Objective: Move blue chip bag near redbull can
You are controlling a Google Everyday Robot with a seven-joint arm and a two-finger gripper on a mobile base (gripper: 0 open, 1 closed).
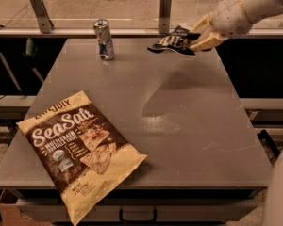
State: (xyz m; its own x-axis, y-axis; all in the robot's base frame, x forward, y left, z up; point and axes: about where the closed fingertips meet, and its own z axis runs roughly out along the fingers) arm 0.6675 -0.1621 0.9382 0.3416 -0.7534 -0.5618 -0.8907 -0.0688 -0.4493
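Observation:
I will let go of the blue chip bag with my gripper on the grey table (132,52), close beside the redbull can and near the far edge of the table.
The blue chip bag (172,42) is dark navy with white lettering. It hangs in the air above the far right part of the grey table (179,126). My gripper (196,39) comes in from the upper right and is shut on the bag's right end. The redbull can (104,39), slim and silver-blue, stands upright near the table's far edge, well to the left of the bag.
A large tan-and-brown "Sea Salt" bag (79,149) lies flat at the table's front left corner. Two metal posts (166,11) and a rail run behind the table's far edge. The white arm (254,6) crosses the upper right.

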